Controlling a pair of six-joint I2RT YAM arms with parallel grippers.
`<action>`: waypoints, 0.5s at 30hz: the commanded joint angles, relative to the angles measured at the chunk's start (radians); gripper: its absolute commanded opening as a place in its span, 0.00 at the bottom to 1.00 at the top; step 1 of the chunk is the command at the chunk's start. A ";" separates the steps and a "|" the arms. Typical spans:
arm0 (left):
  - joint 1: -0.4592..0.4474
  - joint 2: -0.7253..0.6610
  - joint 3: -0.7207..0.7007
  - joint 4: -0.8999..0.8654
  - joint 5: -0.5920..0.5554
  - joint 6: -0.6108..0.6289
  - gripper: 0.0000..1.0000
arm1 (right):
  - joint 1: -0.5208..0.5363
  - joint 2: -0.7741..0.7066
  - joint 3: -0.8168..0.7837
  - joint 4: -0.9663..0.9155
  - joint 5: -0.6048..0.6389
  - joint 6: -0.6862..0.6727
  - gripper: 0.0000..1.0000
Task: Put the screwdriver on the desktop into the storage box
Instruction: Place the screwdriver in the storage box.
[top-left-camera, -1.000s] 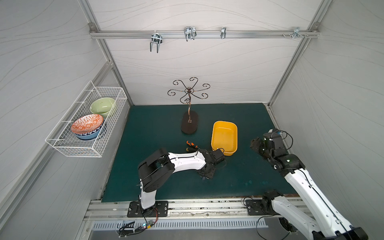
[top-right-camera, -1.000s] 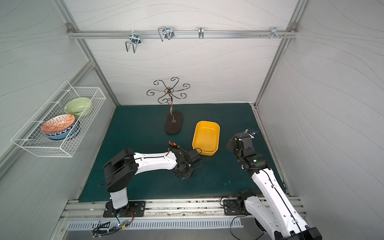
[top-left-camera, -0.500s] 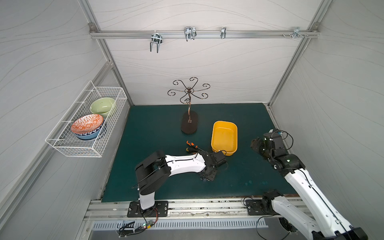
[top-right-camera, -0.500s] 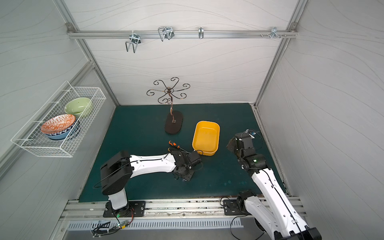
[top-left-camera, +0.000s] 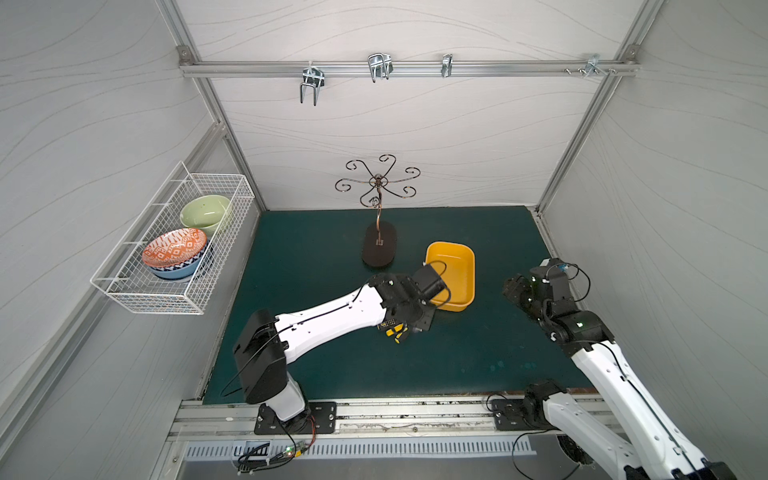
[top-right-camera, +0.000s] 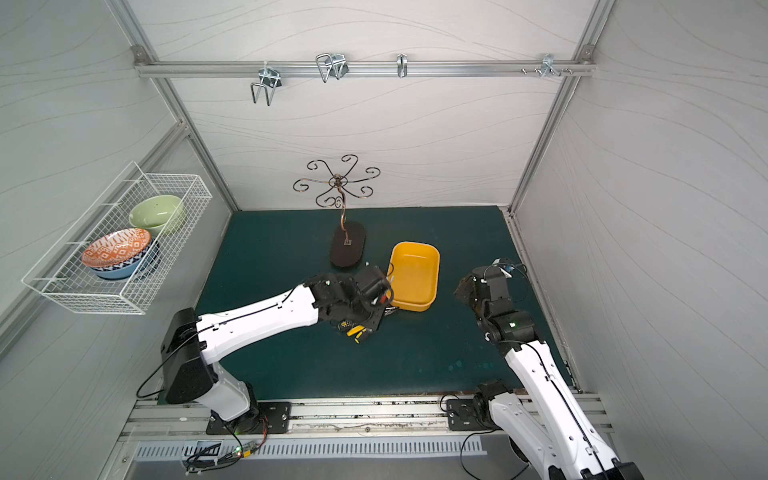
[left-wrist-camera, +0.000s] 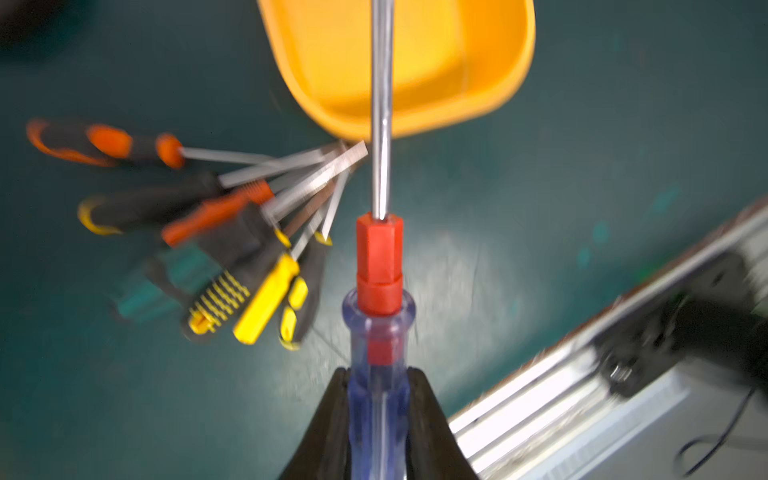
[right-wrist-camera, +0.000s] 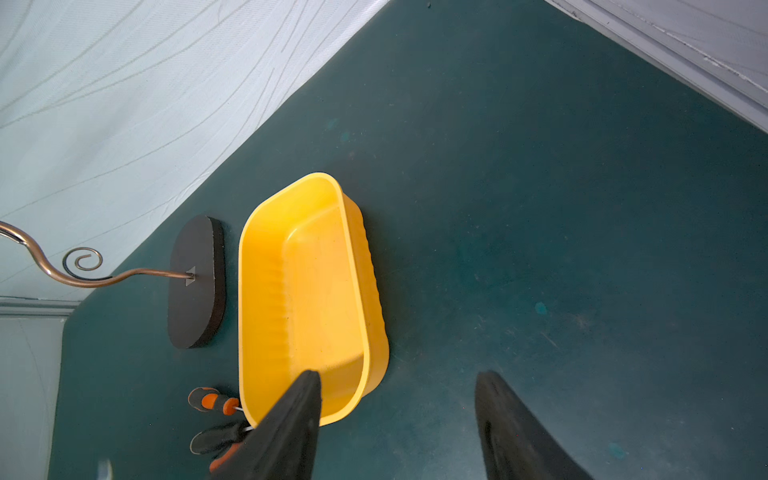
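The clear blue screwdriver, which hangs above the desktop now, will be released by my left gripper inside the yellow storage box (top-left-camera: 434, 284), along the side of the box nearest the metal stand.
My left gripper (left-wrist-camera: 378, 376) is shut on the clear blue handle of a screwdriver (left-wrist-camera: 379, 257) with a red collar. Its steel shaft points over the near rim of the yellow storage box (left-wrist-camera: 415, 124), and the tool hangs above the desktop (left-wrist-camera: 540, 208). Several other screwdrivers (left-wrist-camera: 232, 232) lie fanned in a pile on the desktop, seen in both top views (top-left-camera: 395, 332) (top-right-camera: 357, 332) just under the left wrist. The storage box (top-left-camera: 451, 270) (top-right-camera: 415, 270) (right-wrist-camera: 307, 291) holds nothing. My right gripper (right-wrist-camera: 399, 376) (top-left-camera: 513, 286) stands open and empty to the right of the box.
A scrolled metal stand on a dark oval base (top-left-camera: 379, 249) rises to the left of the box. A white wire basket (top-left-camera: 174, 249) with bowls hangs on the left wall. An aluminium rail (top-left-camera: 415, 415) runs along the desktop's front edge.
My left arm has risen from the pile with the blue-handled screwdriver in its grip. The right arm has not moved.
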 joint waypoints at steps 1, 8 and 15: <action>0.060 0.150 0.188 -0.037 0.030 0.013 0.00 | -0.006 -0.017 0.019 -0.011 0.004 0.018 0.62; 0.082 0.442 0.499 -0.127 0.048 0.047 0.00 | -0.010 -0.015 0.019 -0.008 0.006 0.014 0.63; 0.081 0.597 0.634 -0.156 0.004 0.061 0.00 | -0.019 -0.014 0.011 -0.005 0.006 0.001 0.63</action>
